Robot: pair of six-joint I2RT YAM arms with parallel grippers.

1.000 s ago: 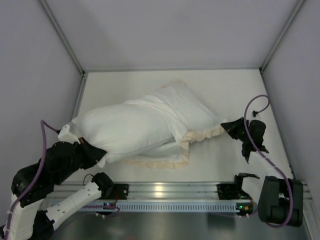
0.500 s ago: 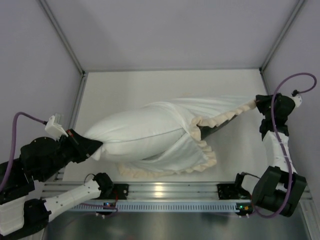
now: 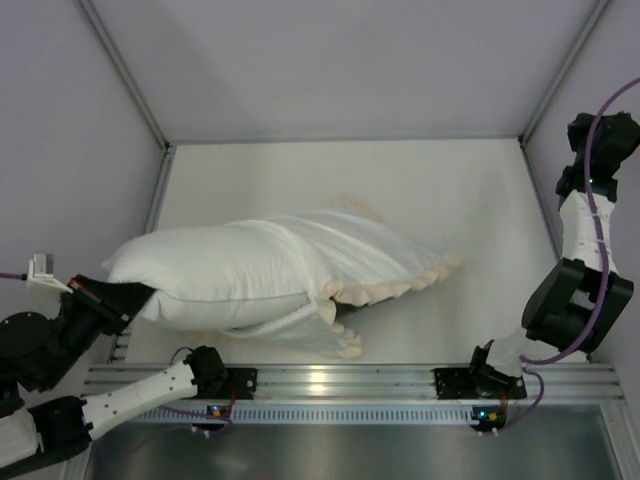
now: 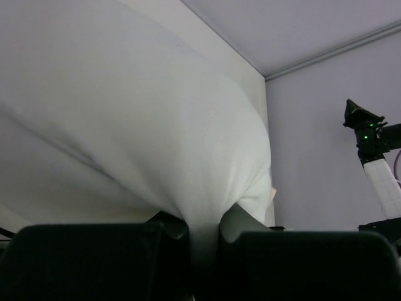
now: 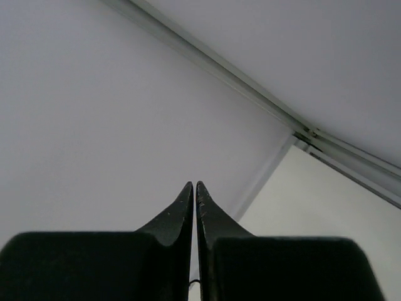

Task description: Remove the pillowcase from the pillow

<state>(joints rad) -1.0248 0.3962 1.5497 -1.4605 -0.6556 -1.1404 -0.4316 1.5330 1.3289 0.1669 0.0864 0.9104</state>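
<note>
My left gripper will let go of the pillow's end on the table (image 3: 325,328), at a spot that is close to the middle of the aluminium rail.
The plain white pillow (image 3: 210,272) lies across the table's left half, its right part still inside the pillowcase (image 3: 375,250). The case shows its white face and a cream ruffled edge, and lies slack on the table. My left gripper (image 3: 132,296) is shut on the pillow's left end; the left wrist view shows white fabric (image 4: 156,125) pinched between the left gripper's jaws (image 4: 203,235). My right gripper (image 3: 598,135) is raised at the far right by the wall, well clear of the case. In the right wrist view the right gripper (image 5: 195,185) is shut and empty.
White walls enclose the table on the left, back and right, with metal corner posts (image 3: 548,100). An aluminium rail (image 3: 330,385) runs along the near edge. The right arm (image 4: 371,141) shows in the left wrist view.
My right gripper has let go of the pillowcase's ruffled end and swung up to the far right. The case has dropped slack. My left gripper has pulled the pillow further left.
</note>
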